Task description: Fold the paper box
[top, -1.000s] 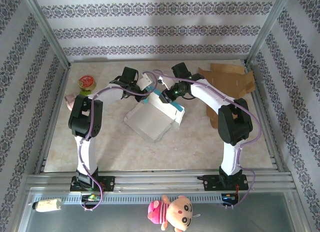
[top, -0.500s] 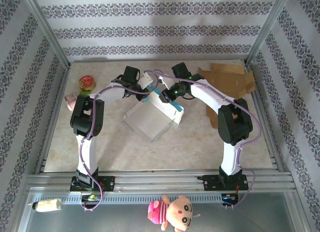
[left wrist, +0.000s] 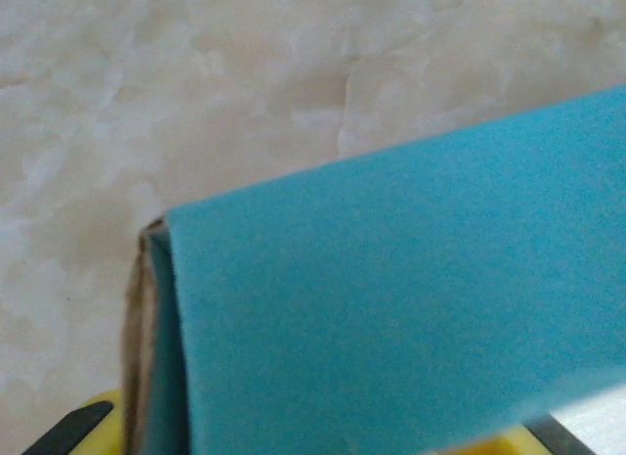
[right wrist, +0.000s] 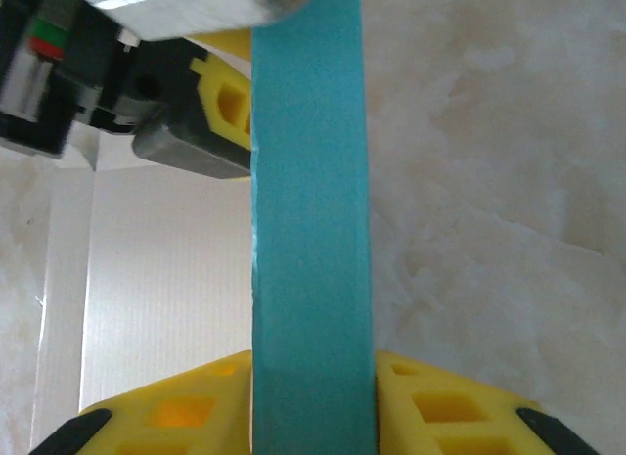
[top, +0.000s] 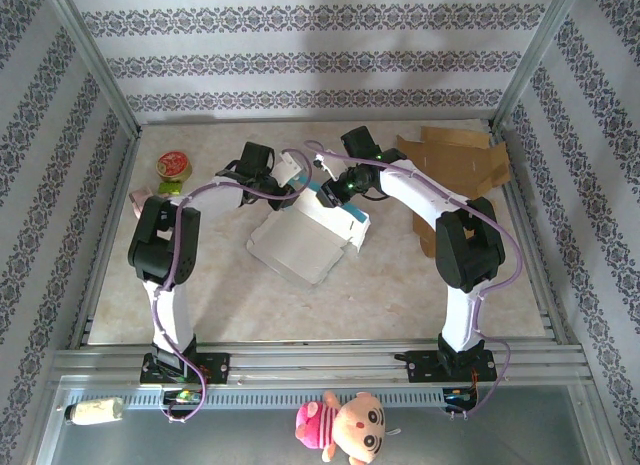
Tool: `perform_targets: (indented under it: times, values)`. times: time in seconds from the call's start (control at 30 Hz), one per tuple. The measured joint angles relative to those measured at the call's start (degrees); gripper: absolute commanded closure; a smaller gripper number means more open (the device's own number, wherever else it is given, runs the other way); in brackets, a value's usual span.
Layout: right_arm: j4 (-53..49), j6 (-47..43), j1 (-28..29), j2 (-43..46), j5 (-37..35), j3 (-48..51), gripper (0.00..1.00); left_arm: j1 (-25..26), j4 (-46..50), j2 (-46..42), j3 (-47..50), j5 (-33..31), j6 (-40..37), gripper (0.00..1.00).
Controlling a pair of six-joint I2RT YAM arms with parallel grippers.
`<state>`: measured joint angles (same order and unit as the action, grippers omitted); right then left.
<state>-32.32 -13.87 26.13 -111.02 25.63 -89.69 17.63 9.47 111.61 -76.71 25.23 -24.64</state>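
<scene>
Next, I open my left gripper, back it away and pinch the side of the box (left wrist: 158, 347) by the folded brown edge, because the blue panel covers that gripper's fingers.
The paper box (top: 303, 243) is white with blue edging and lies half-formed mid-table. My right gripper (top: 327, 190) reaches in from the right. It is shut on an upright blue wall strip (right wrist: 311, 230), with a yellow finger (right wrist: 430, 406) pressed on each side. My left gripper (top: 280, 181) is at the box's far left corner, just across that strip. A blue panel (left wrist: 391, 308) with a folded brown edge covers its jaws. Only the yellow finger (left wrist: 93, 421) corners show at the bottom, so its gap is hidden. The left gripper's body (right wrist: 186, 132) sits left of the strip.
Flat brown cardboard (top: 455, 163) lies at the back right, beside the right arm. A red-and-green tin (top: 173, 166) and a pink object (top: 140, 199) sit at the left edge. A plush doll (top: 345, 425) lies on the front rail. Metal frame posts bound the table.
The left arm's elbow has swung left and its gripper has drawn slightly left at the box corner. The right arm and the box have hardly moved.
</scene>
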Motion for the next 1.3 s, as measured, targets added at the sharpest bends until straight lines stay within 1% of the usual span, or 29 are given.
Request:
perform_targets:
  times: [0.13,0.23,0.37,0.47,0.6,0.67,0.8,0.87,1.0,1.03,1.07,1.1,1.13,1.23,1.3]
  values:
    - [0.0,0.0,0.0,0.1,0.0,0.2,0.67,-0.1,0.0,-2.6,0.3,0.2,0.4,0.63]
    - [0.0,0.0,0.0,0.1,0.0,0.3,0.67,-0.5,0.1,-4.3,0.3,1.6,0.7,0.60]
    - [0.1,0.0,0.0,0.2,0.2,0.5,0.67,-1.9,0.4,-4.5,0.3,3.5,0.8,0.59]
    - [0.0,0.0,0.0,0.3,0.4,0.6,0.67,-2.8,0.5,-4.5,0.2,4.4,0.7,0.60]
    - [0.0,0.0,0.1,0.3,0.4,0.6,0.66,-2.9,0.8,-2.5,-1.5,5.7,1.0,0.67]
    - [0.1,0.0,0.3,0.3,0.4,0.6,0.67,-2.9,0.8,-1.2,-2.1,6.5,1.2,0.75]
    - [0.1,0.0,0.4,0.5,0.4,0.9,0.66,-2.9,0.8,0.5,-2.3,7.4,2.2,0.94]
    - [0.3,0.0,0.4,0.6,0.4,1.0,0.66,-2.9,0.5,0.5,-2.3,7.3,2.6,1.00]
    - [0.5,0.0,0.8,0.6,0.4,1.0,0.66,-2.8,-0.3,0.5,-1.9,7.1,3.1,1.00]
    - [0.5,0.0,0.8,0.7,0.4,1.0,0.66,-2.8,-1.0,0.5,-1.6,7.1,3.1,0.97]
    - [0.6,0.0,0.9,0.7,0.4,1.0,0.66,-2.8,-1.6,0.5,-1.4,7.1,3.3,0.91]
    - [0.7,0.0,0.9,0.6,0.4,1.0,0.66,-2.7,-2.0,0.5,-1.2,7.1,3.4,0.90]
    - [0.7,0.0,0.9,0.7,0.3,1.0,0.65,-2.7,-2.6,0.5,-0.9,7.1,3.7,0.90]
    - [0.7,0.0,0.9,0.7,0.3,1.0,0.66,-2.7,-3.6,0.5,-0.5,7.1,4.0,0.95]
    - [0.9,0.0,0.9,0.7,0.2,1.0,0.65,-2.7,-4.2,0.5,-0.3,7.0,4.1,0.95]
